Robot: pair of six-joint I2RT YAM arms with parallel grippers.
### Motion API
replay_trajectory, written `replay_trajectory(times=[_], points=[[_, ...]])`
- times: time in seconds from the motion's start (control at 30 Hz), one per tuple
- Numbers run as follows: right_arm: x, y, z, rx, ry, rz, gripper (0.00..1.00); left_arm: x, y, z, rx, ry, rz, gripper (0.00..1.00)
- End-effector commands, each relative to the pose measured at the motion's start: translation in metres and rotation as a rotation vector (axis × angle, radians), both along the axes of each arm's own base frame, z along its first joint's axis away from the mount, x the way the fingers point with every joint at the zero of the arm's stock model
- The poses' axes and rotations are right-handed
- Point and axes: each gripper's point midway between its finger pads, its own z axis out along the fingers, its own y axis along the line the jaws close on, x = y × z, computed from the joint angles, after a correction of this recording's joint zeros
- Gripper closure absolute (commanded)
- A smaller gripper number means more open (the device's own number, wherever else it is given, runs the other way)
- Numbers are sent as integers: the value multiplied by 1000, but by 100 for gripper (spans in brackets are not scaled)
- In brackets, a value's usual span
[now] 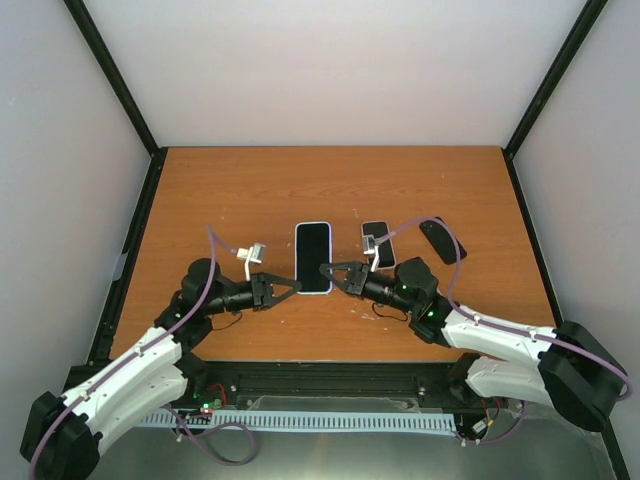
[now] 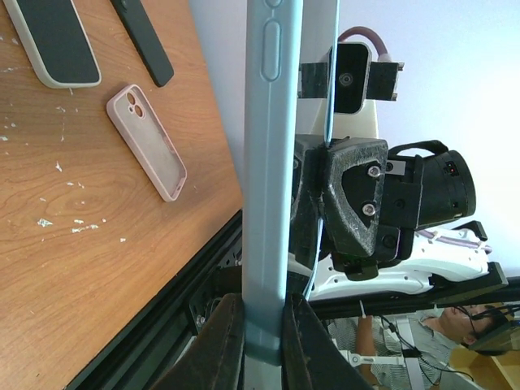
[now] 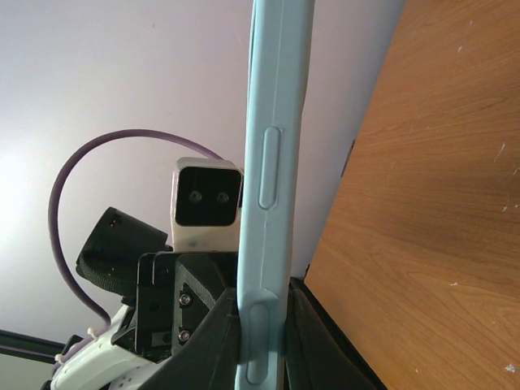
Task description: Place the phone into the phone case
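Observation:
The robot's left gripper will release the light blue cased phone on the bare wood (image 1: 276,235) just past that gripper's fingers.
A phone with a dark screen sits inside a light blue phone case (image 1: 313,257), held up above the table's middle. My left gripper (image 1: 296,288) is shut on the case's left edge near its near end. My right gripper (image 1: 327,271) is shut on the right edge opposite. In the left wrist view the blue case (image 2: 272,162) runs up between the gripper's (image 2: 262,325) closed fingers, with the right gripper behind it. In the right wrist view the case edge (image 3: 272,162) with its side buttons is pinched in the gripper (image 3: 262,333).
A second dark-screened phone in a pale case (image 1: 377,243) and a black phone (image 1: 441,240) lie right of the middle. An empty pink case (image 2: 146,140) lies near the table's front edge, hidden under my right arm in the top view.

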Motion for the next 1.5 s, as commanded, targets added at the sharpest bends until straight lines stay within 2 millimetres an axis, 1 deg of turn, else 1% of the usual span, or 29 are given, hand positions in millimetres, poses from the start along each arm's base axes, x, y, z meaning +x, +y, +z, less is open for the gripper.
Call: replay_trajectory(times=[0.0, 0.07, 0.13, 0.27, 0.37, 0.5, 0.53, 0.6, 0.77, 0.8, 0.9, 0.97, 1.07, 1.23, 1.3, 1.37, 1.47], points=[[0, 0, 26, 7, -92, -9, 85, 15, 6, 17, 2, -55, 90, 100], [0, -2, 23, -14, -92, -15, 77, 17, 8, 17, 4, -59, 103, 100], [1, -4, 18, -48, -90, -28, 66, 18, 9, 17, 7, -61, 114, 100], [8, -18, -1, -170, -75, -102, 39, 31, 13, 11, 67, -58, 179, 100], [10, -34, -16, -297, -96, -153, 20, 43, 16, 7, 135, -61, 223, 100], [13, -62, -31, -469, -107, -232, 3, 66, 23, -4, 242, -41, 281, 100], [14, -70, -34, -513, -109, -254, 0, 73, 26, -8, 264, -24, 295, 100], [15, -84, -37, -602, -116, -292, 0, 87, 32, -20, 304, 11, 325, 100], [23, -119, -47, -843, -135, -372, 0, 124, 41, -28, 370, 13, 358, 100], [25, -125, -53, -905, -139, -376, 0, 131, 45, -30, 378, 21, 365, 100], [36, -137, -66, -1061, -149, -378, 0, 150, 53, -37, 369, 42, 371, 100], [43, -146, -80, -1154, -121, -373, 3, 162, 60, -43, 369, 46, 379, 100], [54, -155, -97, -1240, -98, -354, 13, 179, 71, -56, 391, 68, 392, 100], [68, -181, -132, -1373, -3, -346, 39, 195, 77, -82, 392, 124, 371, 100], [72, -188, -146, -1397, 38, -324, 49, 201, 80, -92, 405, 142, 372, 100], [77, -191, -156, -1390, 70, -306, 58, 207, 83, -101, 417, 162, 377, 100], [82, -196, -165, -1411, 102, -288, 65, 212, 85, -114, 416, 194, 368, 100]])
